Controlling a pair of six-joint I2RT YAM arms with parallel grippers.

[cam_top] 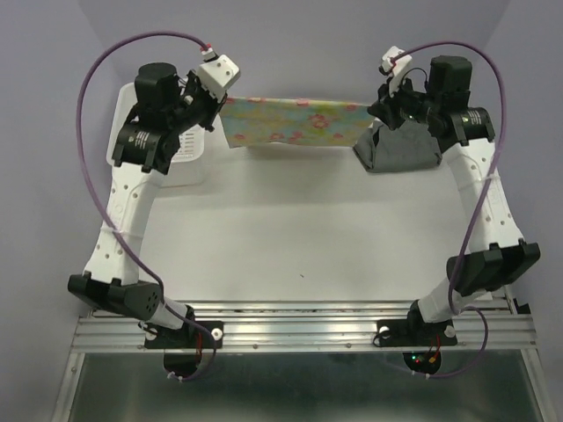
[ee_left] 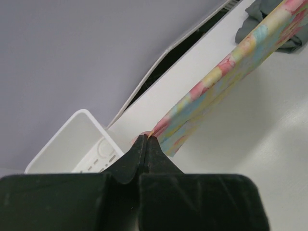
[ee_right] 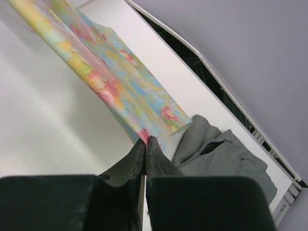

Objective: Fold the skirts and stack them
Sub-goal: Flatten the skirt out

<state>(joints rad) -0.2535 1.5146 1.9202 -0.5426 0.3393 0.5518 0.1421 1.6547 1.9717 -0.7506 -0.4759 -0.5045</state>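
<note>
Next, my right gripper lets go of the pastel flower-print skirt on the bare middle of the white table [cam_top: 310,246], close to the metal rail.
The pastel flower-print skirt [cam_top: 295,121] hangs stretched between my two grippers above the far part of the table. My left gripper [cam_top: 222,107] is shut on its left corner; in the left wrist view the cloth [ee_left: 226,72] runs off from the closed fingertips [ee_left: 146,138]. My right gripper [cam_top: 376,110] is shut on its right corner; in the right wrist view the skirt [ee_right: 115,82] leaves the tips [ee_right: 146,140]. The grey skirt [cam_top: 400,149] lies crumpled on the table under my right gripper, and it shows in the right wrist view [ee_right: 226,159] and the left wrist view [ee_left: 255,19].
A white plastic bin [cam_top: 189,154] stands at the far left under my left arm; its rim shows in the left wrist view [ee_left: 62,139]. The white table [cam_top: 299,229] ends in a metal rail at the near edge.
</note>
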